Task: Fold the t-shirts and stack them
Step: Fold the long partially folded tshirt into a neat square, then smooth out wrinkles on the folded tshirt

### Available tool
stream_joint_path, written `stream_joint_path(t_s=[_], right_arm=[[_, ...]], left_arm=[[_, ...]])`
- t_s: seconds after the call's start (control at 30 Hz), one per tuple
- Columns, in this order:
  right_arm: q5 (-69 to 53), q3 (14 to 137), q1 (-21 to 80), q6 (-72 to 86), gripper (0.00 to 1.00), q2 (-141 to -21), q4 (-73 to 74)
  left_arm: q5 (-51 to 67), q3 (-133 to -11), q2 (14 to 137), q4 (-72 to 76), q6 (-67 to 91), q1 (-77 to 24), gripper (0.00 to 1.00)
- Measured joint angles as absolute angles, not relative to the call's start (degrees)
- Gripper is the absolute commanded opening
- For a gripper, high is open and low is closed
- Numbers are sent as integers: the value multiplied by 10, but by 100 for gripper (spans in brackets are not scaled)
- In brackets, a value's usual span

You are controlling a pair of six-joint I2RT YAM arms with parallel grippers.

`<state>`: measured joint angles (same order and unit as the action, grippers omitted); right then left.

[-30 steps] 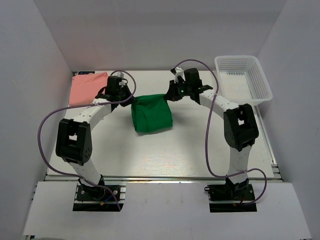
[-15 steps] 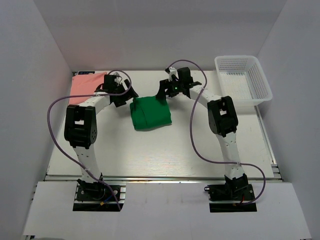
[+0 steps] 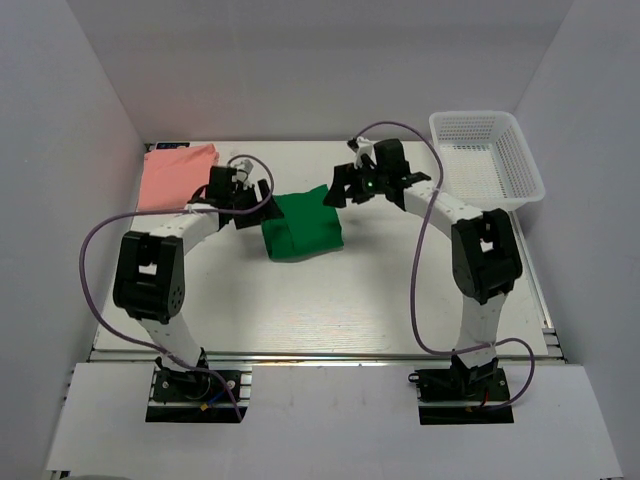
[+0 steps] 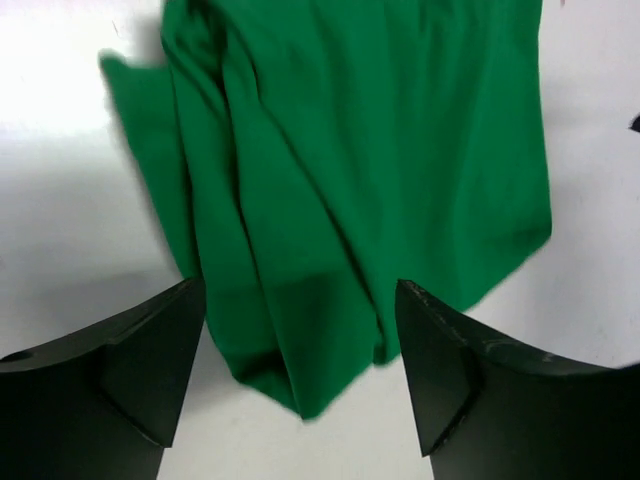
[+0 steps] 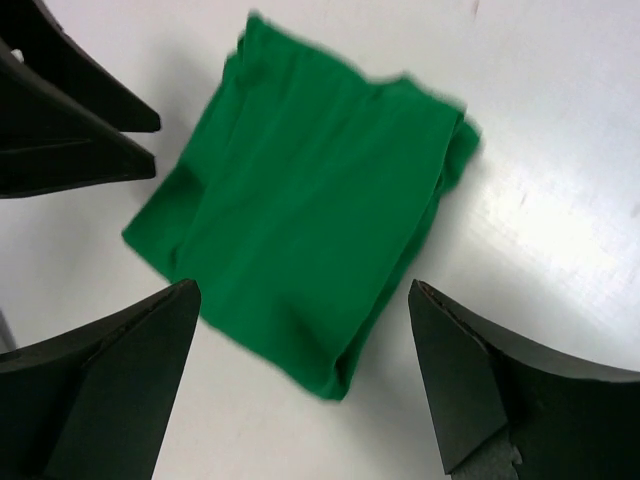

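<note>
Next, my right gripper pinches the t-shirt's opposite edge (image 3: 335, 219) while my left gripper pulls the t-shirt's creased corner straight, because creases bunch up the green t-shirt's side under my left gripper.
The green t-shirt (image 3: 302, 228) lies folded in a rough square on the table, mid-back. My left gripper (image 3: 254, 197) hovers at its far-left corner, open, and its wrist view shows a creased corner of the green t-shirt (image 4: 350, 180) under the left gripper (image 4: 300, 290), nothing pinched. My right gripper (image 3: 336, 190) stands open at the far-right corner; below the right gripper (image 5: 302, 290) lies the green t-shirt (image 5: 310, 230), untouched. The pink t-shirt (image 3: 178, 175) lies flat at the back left, behind the left arm.
A white mesh basket (image 3: 520, 165) stands at the back right corner. White walls close the table on three sides. The left arm's black fingers (image 5: 70, 110) show at the upper left of the right wrist view.
Both grippers were shut on the green t-shirt's far corners a second ago; they have opened and let go. The shirt has settled flat, and the left gripper has moved slightly down and toward the front.
</note>
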<state>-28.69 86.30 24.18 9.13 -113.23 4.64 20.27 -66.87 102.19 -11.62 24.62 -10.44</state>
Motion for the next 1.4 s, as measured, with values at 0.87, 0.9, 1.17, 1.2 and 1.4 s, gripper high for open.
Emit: stream_joint_path(t_s=[0.87,0.9,1.17,1.2,1.4], right_arm=[[-302,858,243,161,81,-1226,39],[-303,864,243,162,78,-1231,39],[-320,905,243,172,7,-1264,30],[-322,909,243,172,6,-1267,29],[-324,910,243,180,0,-1268,25]], left_arm=[[143,-696,1068,-121,223,-143,36],[143,-702,1076,-120,222,-143,25],[140,-724,1122,-131,218,-140,0],[139,-724,1120,-131,217,-140,0],[119,-654,1033,-104,212,-140,0]])
